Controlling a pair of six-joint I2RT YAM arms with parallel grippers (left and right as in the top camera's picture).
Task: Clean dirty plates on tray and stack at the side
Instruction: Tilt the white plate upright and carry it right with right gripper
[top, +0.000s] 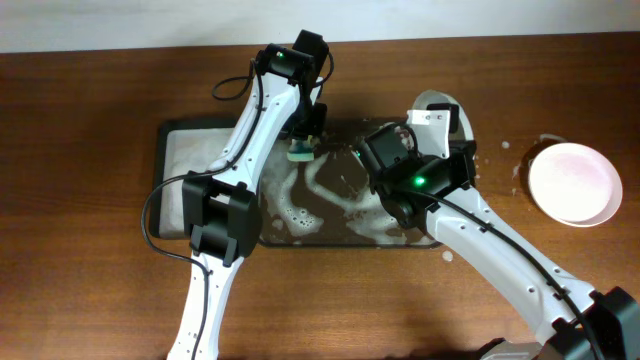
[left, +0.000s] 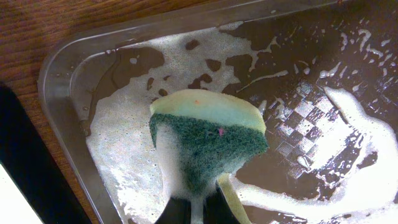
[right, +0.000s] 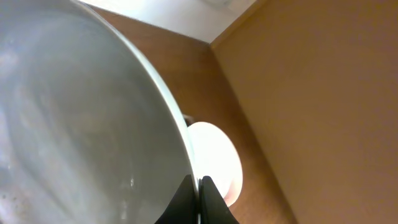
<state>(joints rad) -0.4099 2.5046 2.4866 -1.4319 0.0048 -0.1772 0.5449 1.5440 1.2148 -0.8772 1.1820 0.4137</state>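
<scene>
My right gripper will set the pale plate down on top of the pink plate (top: 574, 183) (right: 214, 163) and let go, stacking the two together. The pale plate is now tilted over the tray.
The dark tray (top: 340, 232) lies mid-table, wet and streaked with white foam. My left gripper (top: 306, 136) hangs over its back left part, shut on a green and yellow sponge (top: 301, 152). In the left wrist view the sponge (left: 208, 134) sticks out from the gripper (left: 199, 208) just above the soapy tray floor (left: 292, 56). My right gripper (top: 432, 122) is shut on the rim of a pale plate (top: 441, 102), held tilted on edge over the tray's back right corner. That plate (right: 81, 124) fills the left half of the right wrist view, pinched by the gripper (right: 199, 190). A pink plate (top: 575, 183) rests on the table at right.
A smaller black tray (top: 185, 170) with a pale inside lies against the big tray's left side. Water drops (top: 505, 150) dot the wood between the tray and the pink plate (right: 214, 155). My left arm crosses the small tray; my right arm crosses the front right.
</scene>
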